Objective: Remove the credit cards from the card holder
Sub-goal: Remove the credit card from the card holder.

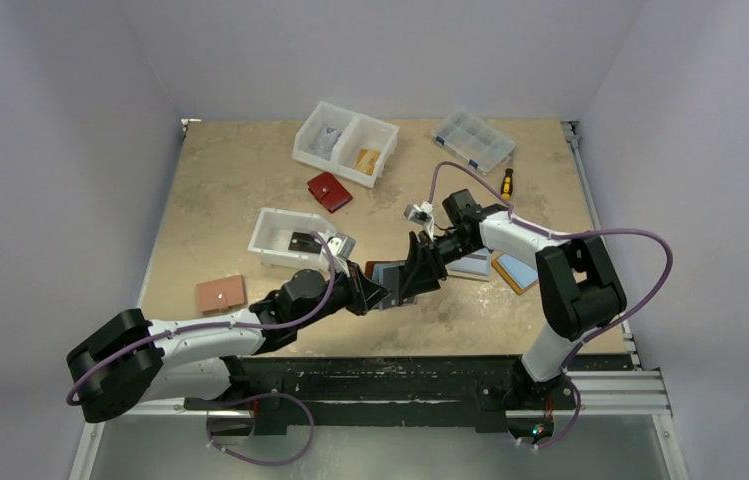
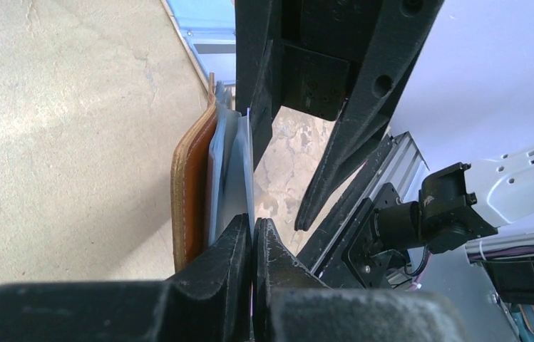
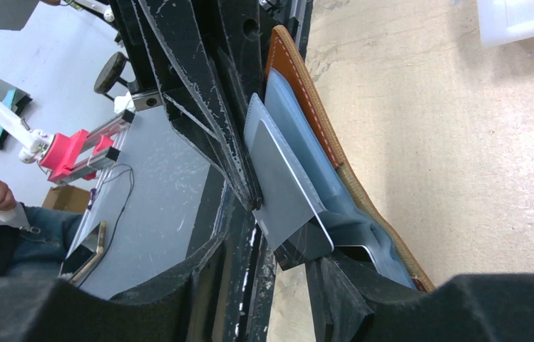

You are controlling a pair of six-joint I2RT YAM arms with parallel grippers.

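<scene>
My left gripper is pinching only the thin light-blue panel. While my right gripper holds the card holder, my left gripper will take the brown outer skin's edge (image 2: 180,192).
Between the two arms at mid-table the card holder (image 1: 386,272) is held up off the surface, its brown outer skin (image 2: 191,185) edge-on and a light-blue inner panel (image 3: 299,135) facing my right wrist. My left gripper (image 2: 253,224) (image 1: 378,292) is shut on a thin light-blue panel of the holder. A grey credit card (image 3: 285,178) sticks out of the pocket, with a darker corner under it. My right gripper (image 3: 267,253) (image 1: 413,274) straddles that card's lower corner with its jaws apart. One of its fingers (image 3: 342,285) touches the pocket edge.
A red wallet (image 1: 329,191) lies behind, near a white two-part bin (image 1: 345,142). A white tray (image 1: 285,240) is at the left, a tan holder (image 1: 221,294) nearer the front left. A clear organiser box (image 1: 472,139), a screwdriver (image 1: 507,182) and a blue-and-tan holder (image 1: 513,270) lie to the right.
</scene>
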